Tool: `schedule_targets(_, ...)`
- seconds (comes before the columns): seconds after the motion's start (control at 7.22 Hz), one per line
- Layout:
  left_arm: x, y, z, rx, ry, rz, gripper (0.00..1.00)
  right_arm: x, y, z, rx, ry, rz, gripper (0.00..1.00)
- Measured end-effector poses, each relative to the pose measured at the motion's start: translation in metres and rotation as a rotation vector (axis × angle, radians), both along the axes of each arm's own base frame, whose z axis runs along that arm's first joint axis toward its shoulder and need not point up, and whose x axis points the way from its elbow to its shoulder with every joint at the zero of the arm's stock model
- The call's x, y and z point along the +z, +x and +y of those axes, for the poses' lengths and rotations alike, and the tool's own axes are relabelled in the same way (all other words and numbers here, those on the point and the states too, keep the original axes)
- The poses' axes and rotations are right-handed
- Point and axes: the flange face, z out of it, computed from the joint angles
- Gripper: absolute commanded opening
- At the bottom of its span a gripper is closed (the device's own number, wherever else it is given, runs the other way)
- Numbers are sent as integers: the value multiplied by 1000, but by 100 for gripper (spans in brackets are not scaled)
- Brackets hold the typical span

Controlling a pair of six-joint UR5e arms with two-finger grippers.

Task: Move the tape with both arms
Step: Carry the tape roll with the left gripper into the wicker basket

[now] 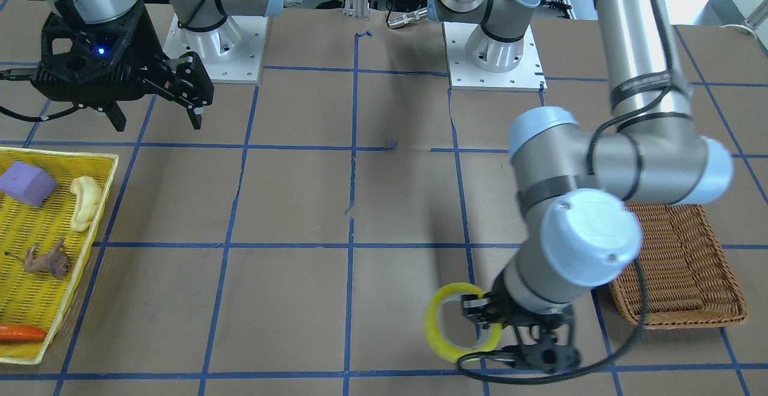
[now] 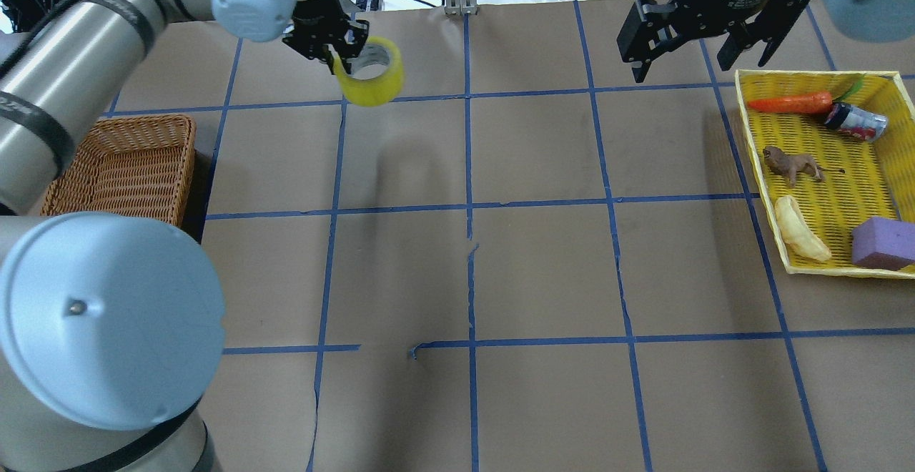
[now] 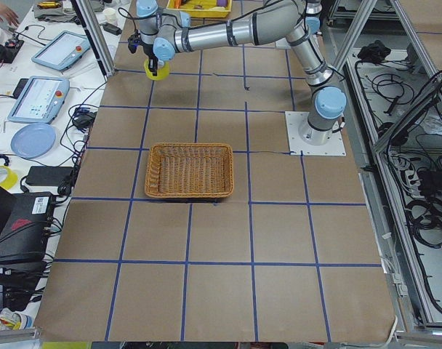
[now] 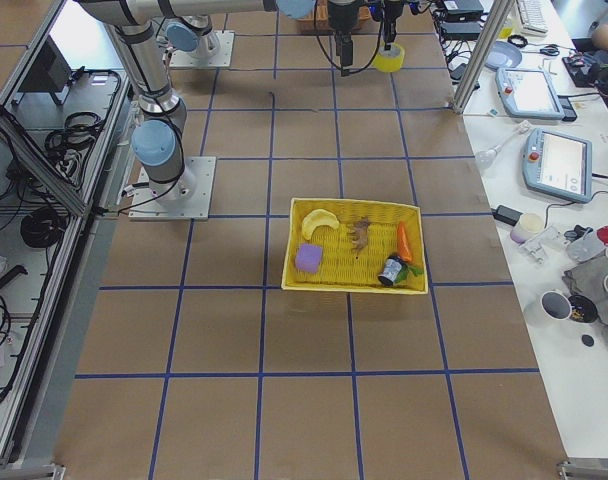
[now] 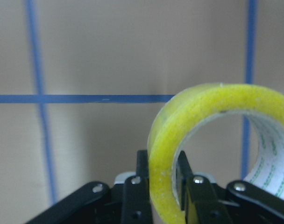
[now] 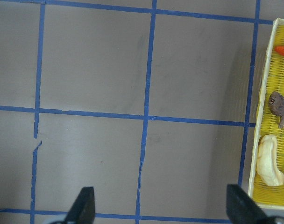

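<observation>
The yellow tape roll, now held flat above the table, will be let go by my left gripper in the middle of the wicker basket [image 1: 661, 253].
The yellow tape roll [image 2: 379, 79] with a white core is clamped by its wall in my left gripper [image 2: 343, 53], which is shut on it and holds it flat above the table at the far left. It also shows in the front-facing view [image 1: 433, 324] and the left wrist view [image 5: 202, 100], with a finger [image 5: 132, 196] on each side of the wall. My right gripper [image 2: 693, 64] is open and empty, hovering at the far right near the yellow tray; in the right wrist view both fingertips [image 6: 83, 205] stand wide apart.
A wicker basket [image 2: 121, 164] sits on the left side, under my left arm. A yellow tray [image 2: 815, 74] on the right holds a carrot [image 2: 790, 104], a can, an animal figure, a banana [image 2: 800, 229] and a purple block [image 2: 883, 243]. Blue tape lines grid the table.
</observation>
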Motion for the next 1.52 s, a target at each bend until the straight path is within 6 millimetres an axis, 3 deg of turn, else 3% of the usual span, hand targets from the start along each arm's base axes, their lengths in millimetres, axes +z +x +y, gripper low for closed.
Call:
schedule_targets(0.14,17,60,11,-38,39,-10,0,0,0,0,0,1,0,100)
schedule_targets(0.42,27,143,51,-111,98,-14,0,0,0,0,2,1,0,100)
schedule_targets(0.55,16,191,77,-161,112,-2,0,0,0,0,1,1,1,100)
schedule_targets(0.83,-25,315,119,-221,35,-15,0,0,0,0,2,0,1,100)
schedule_targets(0.97,-40,355,129,-255,-15,-41,0,0,0,0,2,-1,1,100)
schedule_targets(1.25,-73,395,133,-297,-40,-51,0,0,1,1,3,-1,1,100)
schedule_targets(1.38,-91,399,132,-299,-37,-24,23,1,1,1,3,-1,1,100)
schedule_targets(1.52,-104,399,130,-299,-42,9,99,0,1,1,3,-1,1,100)
